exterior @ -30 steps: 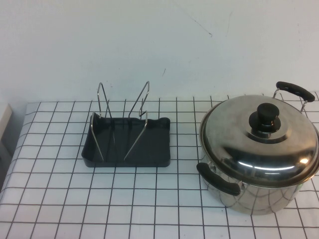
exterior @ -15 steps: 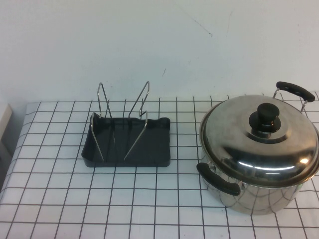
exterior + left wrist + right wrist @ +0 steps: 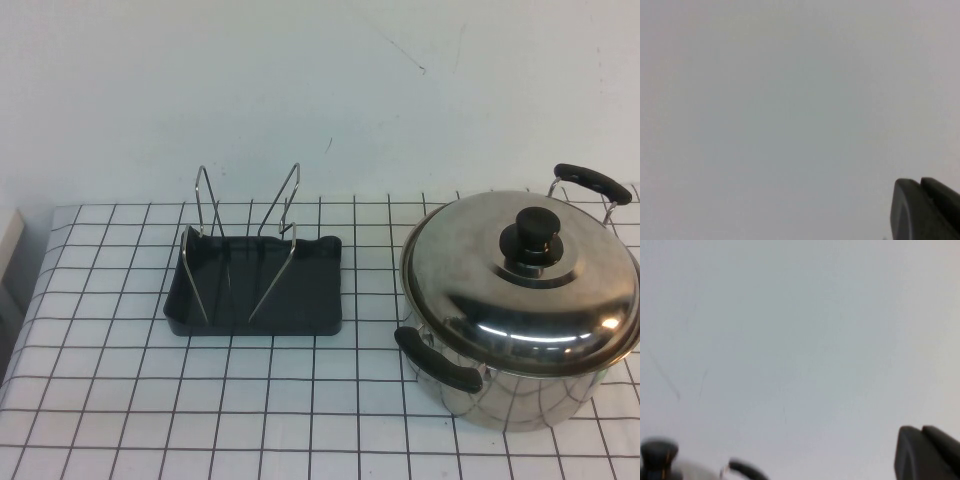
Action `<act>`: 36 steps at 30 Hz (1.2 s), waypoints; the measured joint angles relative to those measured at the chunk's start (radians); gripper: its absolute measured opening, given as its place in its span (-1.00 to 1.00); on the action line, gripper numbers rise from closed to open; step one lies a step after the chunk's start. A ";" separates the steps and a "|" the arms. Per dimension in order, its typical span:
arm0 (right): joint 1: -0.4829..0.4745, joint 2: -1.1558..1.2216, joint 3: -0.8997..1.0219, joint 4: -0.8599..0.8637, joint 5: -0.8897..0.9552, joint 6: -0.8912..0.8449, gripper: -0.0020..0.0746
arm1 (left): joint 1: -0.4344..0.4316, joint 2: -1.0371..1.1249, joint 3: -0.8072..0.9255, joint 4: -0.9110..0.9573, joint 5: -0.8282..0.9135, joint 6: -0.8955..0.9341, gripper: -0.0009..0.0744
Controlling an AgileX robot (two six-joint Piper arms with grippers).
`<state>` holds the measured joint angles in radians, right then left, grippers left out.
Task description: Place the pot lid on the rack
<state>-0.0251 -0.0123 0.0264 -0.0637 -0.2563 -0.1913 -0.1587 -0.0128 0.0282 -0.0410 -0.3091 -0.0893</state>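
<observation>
Next, my right gripper moves to the black knob (image 3: pixel 537 230) (image 3: pixel 659 454) on top of the pot lid and closes there.
The pot lid (image 3: pixel 500 275) is a domed shiny steel lid with a black knob (image 3: pixel 537 236). It sits closed on the steel pot (image 3: pixel 520 395) at the right of the table. The rack (image 3: pixel 258 285), a dark grey tray with upright wire loops, stands left of the pot and holds nothing. Neither arm shows in the high view. My left gripper (image 3: pixel 919 182) is shut and empty, facing a blank wall. My right gripper (image 3: pixel 921 430) is shut and empty, held away from the pot. The lid knob (image 3: pixel 659 450) shows at the edge of the right wrist view.
The table has a white cloth with a black grid (image 3: pixel 300 400). The pot has two black handles (image 3: pixel 438 360), front left and back right. A white wall stands behind the table. A pale object (image 3: pixel 8 245) sits at the table's far left edge.
</observation>
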 joint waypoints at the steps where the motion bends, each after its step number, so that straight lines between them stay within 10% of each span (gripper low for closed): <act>1: 0.000 0.000 0.000 0.000 -0.059 0.013 -0.95 | 0.000 0.000 0.000 0.000 -0.043 0.000 -0.98; 14: 0.000 0.000 -0.012 -0.075 -0.179 0.255 -0.95 | 0.000 0.000 0.000 0.061 -0.253 -0.064 -0.98; 26: 0.000 0.115 -0.292 -0.336 0.263 0.602 -0.95 | 0.000 -0.002 -0.163 0.348 0.212 -0.247 -0.98; 36: 0.000 0.538 -0.324 -0.726 -0.228 0.936 -0.95 | 0.000 -0.002 -0.125 0.375 0.186 -0.407 -0.98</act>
<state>-0.0251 0.5255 -0.2976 -0.7897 -0.4840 0.7450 -0.1587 -0.0150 -0.0972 0.3340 -0.1230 -0.4963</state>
